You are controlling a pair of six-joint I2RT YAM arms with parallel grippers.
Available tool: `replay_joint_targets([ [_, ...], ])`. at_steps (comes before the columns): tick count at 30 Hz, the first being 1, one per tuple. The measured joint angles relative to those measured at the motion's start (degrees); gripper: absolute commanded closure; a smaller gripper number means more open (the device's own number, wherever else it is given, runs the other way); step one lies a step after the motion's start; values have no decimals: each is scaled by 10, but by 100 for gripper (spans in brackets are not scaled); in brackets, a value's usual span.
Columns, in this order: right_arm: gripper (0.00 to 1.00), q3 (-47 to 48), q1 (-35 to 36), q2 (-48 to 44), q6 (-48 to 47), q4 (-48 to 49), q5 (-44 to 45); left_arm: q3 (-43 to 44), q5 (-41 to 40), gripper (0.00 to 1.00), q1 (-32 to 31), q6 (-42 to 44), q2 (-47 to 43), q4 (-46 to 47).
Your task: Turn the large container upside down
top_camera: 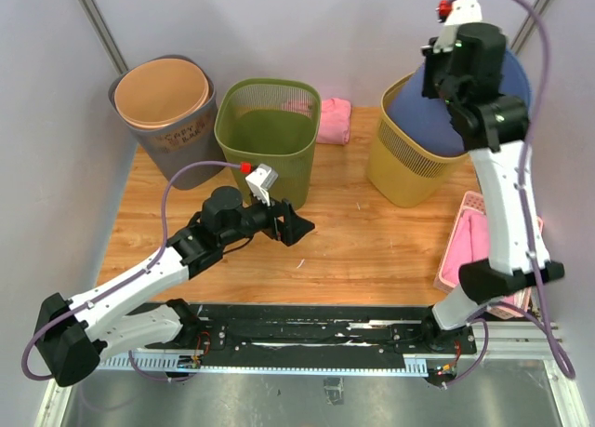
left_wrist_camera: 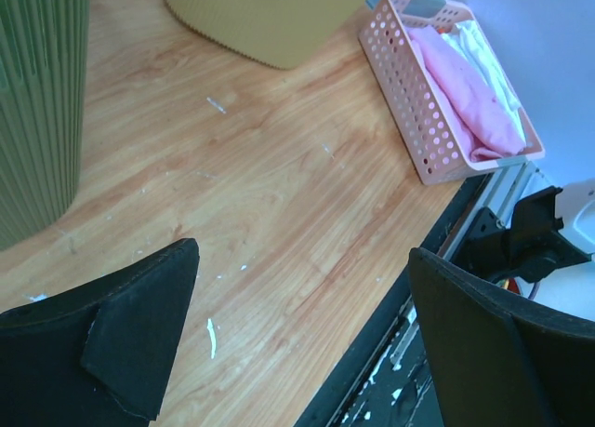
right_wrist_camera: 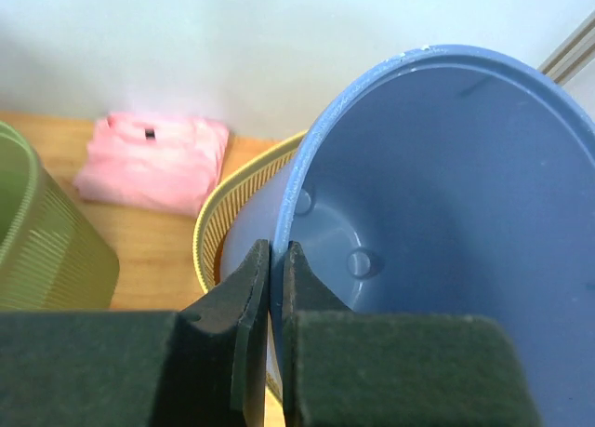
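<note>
My right gripper will let go of the blue tub on the bare wood (top_camera: pixel 321 222) just beyond the fingertips of my left gripper.
The large container (top_camera: pixel 418 120) is a blue plastic tub that leans tilted inside a yellow ribbed basket (top_camera: pixel 400 176). In the right wrist view its open mouth (right_wrist_camera: pixel 446 213) faces the camera. My right gripper (right_wrist_camera: pixel 276 250) is shut on the tub's rim, one finger inside the wall and one outside. From above, that gripper (top_camera: pixel 446 73) sits at the tub's upper edge, mostly hidden under its own wrist. My left gripper (top_camera: pixel 299 227) hangs low over the table's middle, next to a green basket (top_camera: pixel 270 129). It is open (left_wrist_camera: pixel 302 250) with only bare wood between its fingers.
A grey bin (top_camera: pixel 186 134) holding a peach container (top_camera: pixel 163 92) stands at the back left. A folded pink cloth (top_camera: pixel 333 120) lies by the back wall. A pink perforated tray (top_camera: pixel 465 241) with cloths sits at the right edge. The metal rail (top_camera: pixel 316 334) runs along the near edge.
</note>
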Motion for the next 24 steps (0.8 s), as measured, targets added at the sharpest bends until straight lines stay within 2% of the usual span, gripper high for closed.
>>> replay_joint_targets([
  [6, 100, 3, 11, -103, -25, 56, -9, 11, -1, 1, 0, 0, 0, 0],
  [14, 100, -25, 11, -199, -23, 82, -90, 33, -11, 1, 0, 0, 4, -10],
  [18, 100, -29, 11, -232, -13, 76, -152, 57, -39, 1, 0, 2, 5, -30],
  [24, 100, -51, 11, -274, -2, 55, -303, 80, -98, 1, 0, 6, 10, -41],
])
